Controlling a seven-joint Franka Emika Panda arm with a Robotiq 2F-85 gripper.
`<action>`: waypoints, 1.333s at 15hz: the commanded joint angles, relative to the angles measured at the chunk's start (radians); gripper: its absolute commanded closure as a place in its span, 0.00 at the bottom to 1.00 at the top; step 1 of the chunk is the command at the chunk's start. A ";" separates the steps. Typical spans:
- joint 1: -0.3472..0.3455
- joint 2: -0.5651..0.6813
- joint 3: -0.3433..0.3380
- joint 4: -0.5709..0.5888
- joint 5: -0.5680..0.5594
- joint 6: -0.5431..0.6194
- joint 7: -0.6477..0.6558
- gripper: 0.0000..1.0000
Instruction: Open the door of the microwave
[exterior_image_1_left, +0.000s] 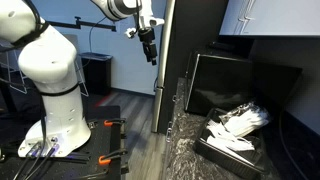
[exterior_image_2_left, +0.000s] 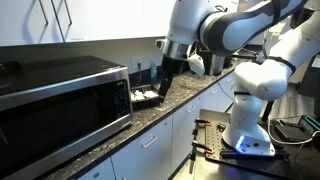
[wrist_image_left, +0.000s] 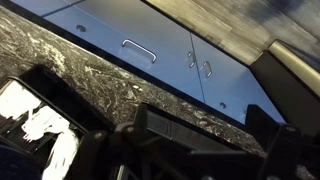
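Note:
My gripper is set to move next. It should go toward the edge of the microwave's door (wrist_image_left: 172, 127) at the end nearest the tray and close on the way, before it gets there.
The microwave (exterior_image_2_left: 60, 75) is a silver and black box on the dark speckled counter; it also shows in an exterior view (exterior_image_1_left: 245, 85). Its door (exterior_image_2_left: 55, 118), black with a greyish window, lies flush with the front and is shut. My gripper (exterior_image_2_left: 165, 78) hangs fingers-down out in front of the counter and the microwave, apart from the door, and shows in an exterior view (exterior_image_1_left: 150, 48). In the wrist view the gripper (wrist_image_left: 200, 130) has its dark fingers spread wide with nothing between them. The microwave is partly in the wrist view, at the bottom behind the fingers.
A low black tray of white items (exterior_image_2_left: 146, 96) sits on the counter past the gripper (exterior_image_1_left: 235, 130) (wrist_image_left: 30, 130). A tall black cabinet panel (exterior_image_1_left: 165, 70) stands beside the gripper. White cabinet doors with handles (wrist_image_left: 140, 50) are below the counter. The white robot base (exterior_image_1_left: 55, 90) is mounted on a black stand.

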 joint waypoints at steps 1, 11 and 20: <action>0.012 0.003 -0.012 0.002 -0.011 -0.002 0.008 0.00; -0.188 0.207 0.179 -0.015 -0.171 0.362 0.365 0.00; -0.230 0.333 0.208 -0.020 -0.269 0.405 0.643 0.00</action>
